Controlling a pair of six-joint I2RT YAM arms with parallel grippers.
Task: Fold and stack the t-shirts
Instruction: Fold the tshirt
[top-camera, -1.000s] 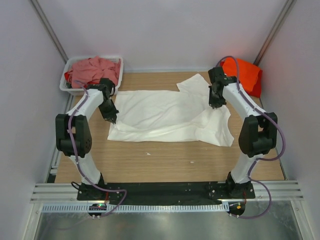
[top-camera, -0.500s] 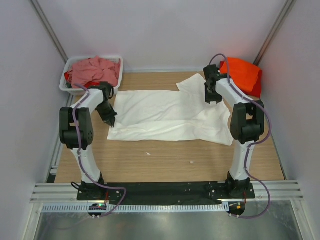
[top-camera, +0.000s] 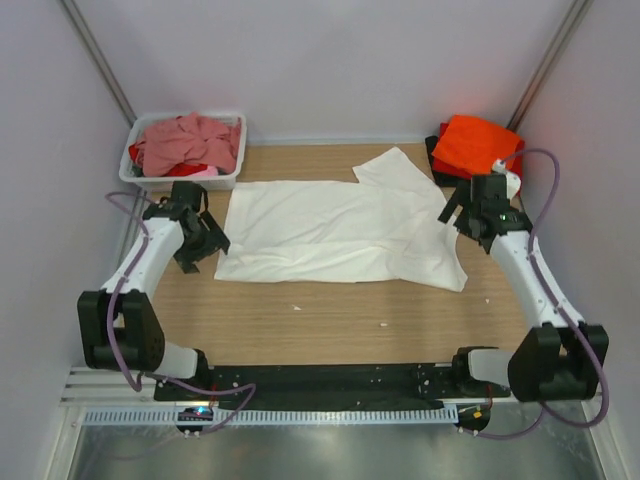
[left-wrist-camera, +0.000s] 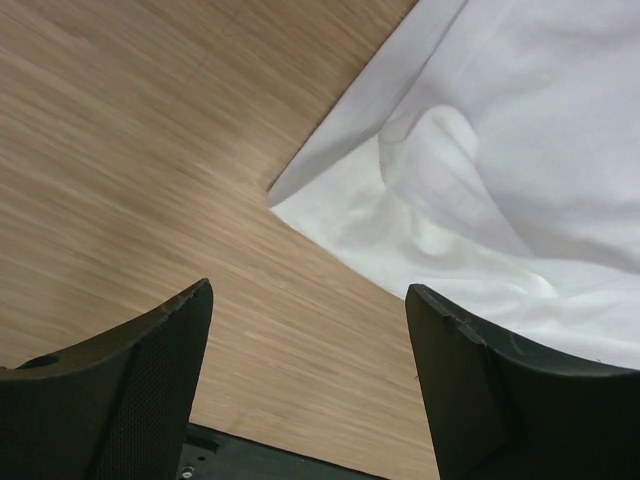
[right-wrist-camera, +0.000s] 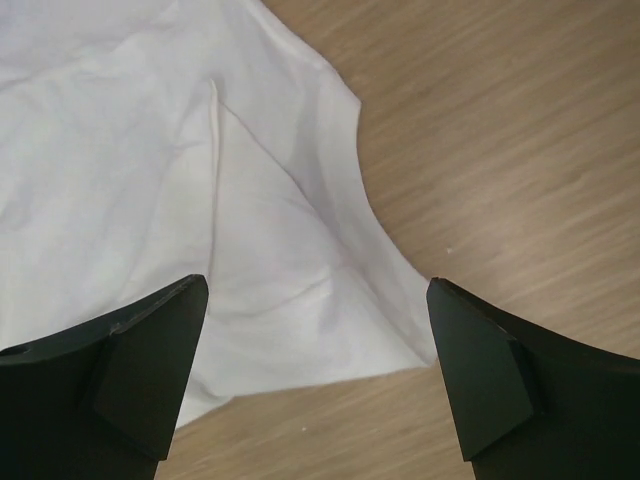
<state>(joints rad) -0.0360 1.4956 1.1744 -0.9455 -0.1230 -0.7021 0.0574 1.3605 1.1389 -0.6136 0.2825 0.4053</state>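
Next, I pinch the white t-shirt's corner with my left gripper, as a raised fold bunches beside that corner (left-wrist-camera: 286, 202), and pull it toward the black bar before folding.
A large white t-shirt (top-camera: 340, 230) lies spread flat across the middle of the wooden table. My left gripper (top-camera: 205, 245) hovers just off its left edge, open and empty. In the left wrist view bare wood shows between the fingers (left-wrist-camera: 120, 370), and the shirt's corner (left-wrist-camera: 480, 180) lies ahead to the right. My right gripper (top-camera: 456, 214) is open and empty over the shirt's right sleeve (right-wrist-camera: 200, 180). A folded orange t-shirt (top-camera: 478, 143) tops a small pile at the back right, with red and black cloth under it. Dusty-pink shirts (top-camera: 185, 140) fill the tub.
The white plastic tub (top-camera: 133, 170) stands at the back left corner. Grey walls close in the table on three sides. A black rail (top-camera: 320, 380) with both arm bases runs along the near edge. Bare wood (top-camera: 330, 310) lies in front of the shirt.
Both grippers have opened, let go of the white shirt and drawn outward, the left to the left edge and the right to the right. The shirt now lies flatter.
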